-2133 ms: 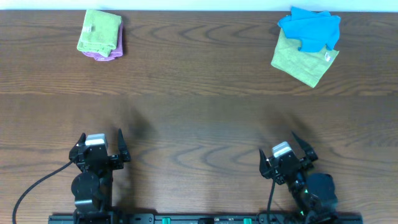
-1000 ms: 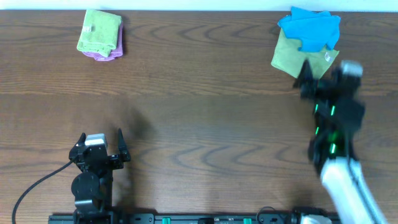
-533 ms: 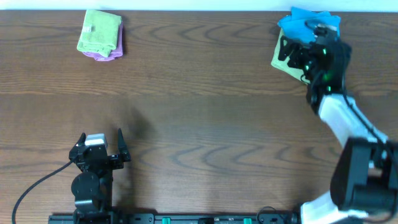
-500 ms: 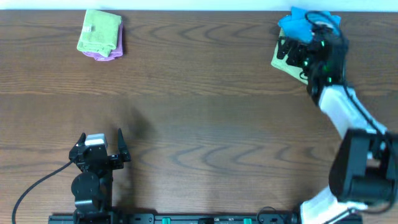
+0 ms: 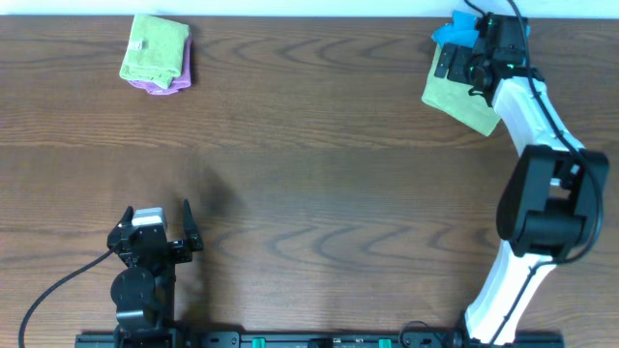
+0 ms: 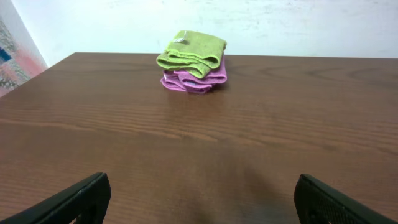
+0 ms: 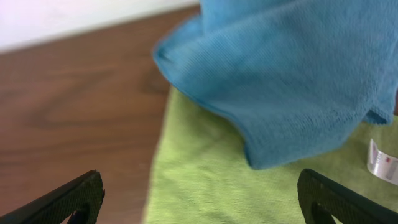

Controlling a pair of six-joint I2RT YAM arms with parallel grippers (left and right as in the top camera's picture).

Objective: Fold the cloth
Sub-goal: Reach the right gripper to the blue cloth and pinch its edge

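Observation:
The robot's right gripper will grip the near edge of the blue cloth (image 5: 471,45) (image 7: 283,154), where it hangs over the lime-green cloth underneath.
The bright blue cloth (image 5: 452,33) lies crumpled at the far right corner, on top of a lime-green cloth (image 5: 464,100). My right gripper (image 5: 453,66) is stretched out over both, open and empty, and hides most of the blue cloth from above. In the right wrist view the blue cloth (image 7: 292,81) fills the upper right, the green cloth (image 7: 249,186) lies under my right gripper (image 7: 199,190), and both fingertips are wide apart. My left gripper (image 5: 157,215) rests open and empty near the front left edge, far from the cloth; it also shows in the left wrist view (image 6: 202,190).
A folded lime-green cloth (image 5: 155,46) sits on a purple cloth (image 5: 160,85) at the far left; both show in the left wrist view (image 6: 193,48). A small white tag (image 7: 382,159) lies on the green cloth at the right. The table's far edge meets a white wall.
My right arm has swung from the front right up to the far right corner and now hangs over the blue and green cloths. The left arm has not moved.

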